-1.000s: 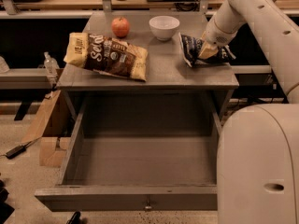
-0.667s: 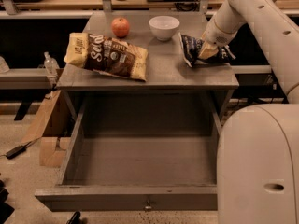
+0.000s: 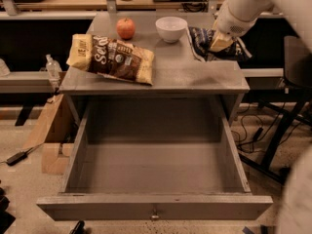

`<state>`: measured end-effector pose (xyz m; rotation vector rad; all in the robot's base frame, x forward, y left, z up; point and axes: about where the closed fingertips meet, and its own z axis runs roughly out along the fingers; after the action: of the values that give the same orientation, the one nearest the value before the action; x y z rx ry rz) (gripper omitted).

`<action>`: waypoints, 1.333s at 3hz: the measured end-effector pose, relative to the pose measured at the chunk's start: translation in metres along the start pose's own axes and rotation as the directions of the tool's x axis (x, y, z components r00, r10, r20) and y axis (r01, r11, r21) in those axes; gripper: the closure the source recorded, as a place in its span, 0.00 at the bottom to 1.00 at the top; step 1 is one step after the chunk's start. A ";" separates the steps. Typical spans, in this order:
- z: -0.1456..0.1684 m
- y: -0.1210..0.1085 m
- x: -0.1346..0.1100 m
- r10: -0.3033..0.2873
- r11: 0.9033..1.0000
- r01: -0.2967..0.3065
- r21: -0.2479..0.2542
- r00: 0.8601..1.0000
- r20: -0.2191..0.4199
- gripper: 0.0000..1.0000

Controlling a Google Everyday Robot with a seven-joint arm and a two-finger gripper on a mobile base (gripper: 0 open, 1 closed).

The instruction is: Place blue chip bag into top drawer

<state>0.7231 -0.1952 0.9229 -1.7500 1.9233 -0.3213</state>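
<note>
The blue chip bag, now held just above the cabinet top, will be let go by my gripper on the drawer's grey bottom, close behind the front panel's knob (image 3: 172, 176).
The blue chip bag (image 3: 201, 39) is at the back right of the cabinet top, dark navy with pale edges. My gripper (image 3: 219, 43) comes down from the upper right and is shut on the bag's right part, holding it just above the surface. My arm hides part of the bag. The top drawer (image 3: 155, 206) is pulled wide open below the cabinet top; its grey inside holds nothing and its small knob (image 3: 155, 215) faces the front.
A large brown-and-yellow chip bag (image 3: 112, 57) lies on the left of the top. A red apple (image 3: 126, 28) and a white bowl (image 3: 171, 28) stand at the back. A cardboard box (image 3: 51, 130) and cables are on the floor to the left.
My gripper and the blue chip bag have shifted slightly up and back together. The drawer and the other things have not moved.
</note>
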 end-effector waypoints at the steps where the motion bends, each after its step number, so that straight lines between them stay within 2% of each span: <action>1: -0.076 0.036 -0.030 0.010 0.993 -0.017 0.114 0.998 0.061 1.00; 2: -0.089 0.093 -0.053 0.019 0.994 -0.034 0.103 0.989 0.149 1.00; 3: -0.063 0.170 -0.076 0.020 1.000 -0.018 -0.013 0.980 0.199 1.00; 4: -0.020 0.245 -0.088 -0.002 0.991 0.028 -0.128 0.981 0.195 1.00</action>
<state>0.5070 -0.0788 0.8356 -1.8067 1.8263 -0.0276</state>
